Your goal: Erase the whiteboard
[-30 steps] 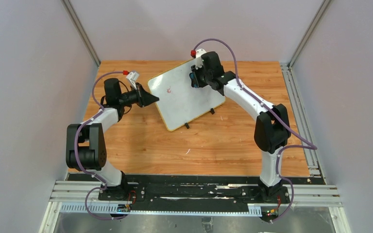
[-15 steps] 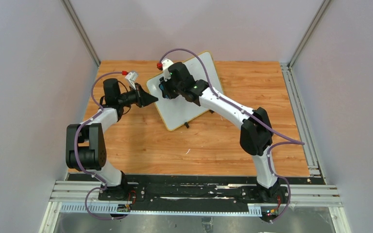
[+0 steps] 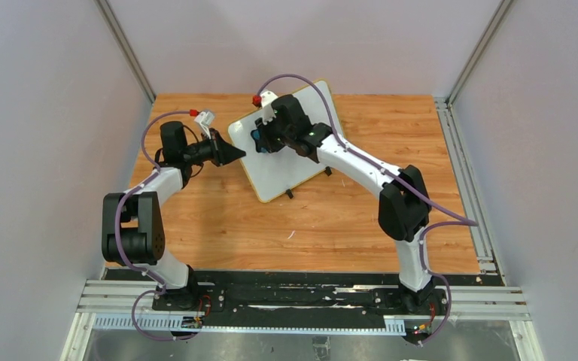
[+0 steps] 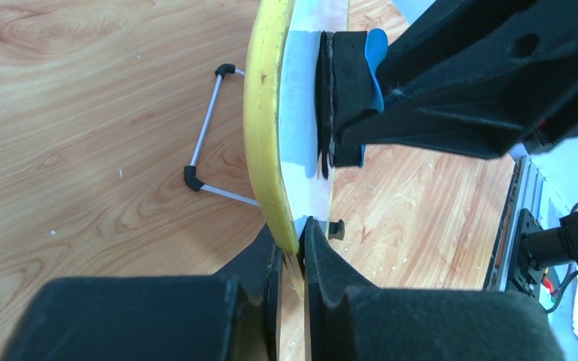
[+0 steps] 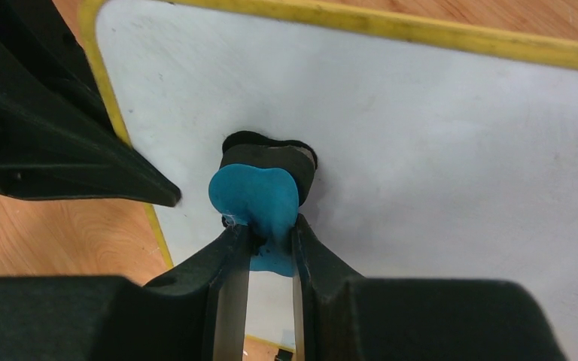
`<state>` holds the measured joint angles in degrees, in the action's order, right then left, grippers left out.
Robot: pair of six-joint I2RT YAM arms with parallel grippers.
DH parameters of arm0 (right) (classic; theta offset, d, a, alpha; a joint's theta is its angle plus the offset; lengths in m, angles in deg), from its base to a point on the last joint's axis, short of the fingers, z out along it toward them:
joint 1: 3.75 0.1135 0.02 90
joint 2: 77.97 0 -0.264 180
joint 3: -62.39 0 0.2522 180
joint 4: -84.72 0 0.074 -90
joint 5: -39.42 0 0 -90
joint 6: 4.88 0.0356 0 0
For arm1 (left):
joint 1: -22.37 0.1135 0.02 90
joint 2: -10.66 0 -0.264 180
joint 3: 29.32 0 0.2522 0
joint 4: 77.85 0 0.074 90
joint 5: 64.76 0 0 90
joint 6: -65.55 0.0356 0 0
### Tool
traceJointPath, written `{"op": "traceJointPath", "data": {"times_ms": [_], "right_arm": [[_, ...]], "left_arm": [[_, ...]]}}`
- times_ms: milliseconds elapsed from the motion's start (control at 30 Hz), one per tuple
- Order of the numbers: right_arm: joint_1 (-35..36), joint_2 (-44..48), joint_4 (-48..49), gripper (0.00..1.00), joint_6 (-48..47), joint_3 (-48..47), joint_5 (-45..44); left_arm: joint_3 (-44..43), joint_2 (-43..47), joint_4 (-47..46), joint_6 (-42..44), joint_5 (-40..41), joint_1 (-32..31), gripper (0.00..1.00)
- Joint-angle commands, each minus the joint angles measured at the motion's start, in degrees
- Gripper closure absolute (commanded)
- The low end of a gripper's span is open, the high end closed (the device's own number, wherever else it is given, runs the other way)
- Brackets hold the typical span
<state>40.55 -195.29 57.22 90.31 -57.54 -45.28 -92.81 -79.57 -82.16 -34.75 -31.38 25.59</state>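
The robot's right gripper will release the blue-backed eraser, now pressed flat on the whiteboard's white face, on the bare wood [image 3: 384, 216] between the whiteboard and the aluminium rail.
The whiteboard [image 3: 293, 162], white with a thin yellow frame, stands tilted on the wooden table. My left gripper [image 3: 238, 153] is shut on its left edge; in the left wrist view the yellow rim [image 4: 265, 113] runs down between my left gripper's [image 4: 293, 252] pads. My right gripper [image 3: 260, 138] is shut on a blue-backed eraser [image 5: 254, 197]. Its black felt [image 4: 325, 98] is pressed flat against the white face [image 5: 436, 143] near the left edge. No red writing shows around the eraser; the spot under it is hidden.
A wire stand [image 4: 202, 147] props the board from behind, and two small black feet [image 3: 290, 194] rest on the table [image 3: 218, 218]. Grey walls close in both sides and the back. An aluminium rail [image 3: 463, 154] runs along the table's right edge.
My right gripper swept the eraser from the board's upper right across to its left part, then edged back slightly right. The red mark seen earlier no longer shows. The left arm has held still.
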Motion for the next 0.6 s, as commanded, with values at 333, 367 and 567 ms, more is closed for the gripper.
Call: {"op": "traceJointPath", "data": {"times_ms": [333,367,567], "right_arm": [[-13.2,8.1,-1.7,0.99,-3.1,8.5,-3.4],[-13.8,8.4,-1.7,0.99,-3.1,8.8,-3.5],[-15.5,11.4,-0.9,0.99,-3.3,11.2,-4.1]], "left_arm": [[1.2,0.2,3.1,10.2,5.5,-0.4,1.00],[1.2,0.3,3.2,10.3,5.6,-0.4,1.00],[1.0,0.1,3.4,10.3,5.6,-0.4,1.00]]}}
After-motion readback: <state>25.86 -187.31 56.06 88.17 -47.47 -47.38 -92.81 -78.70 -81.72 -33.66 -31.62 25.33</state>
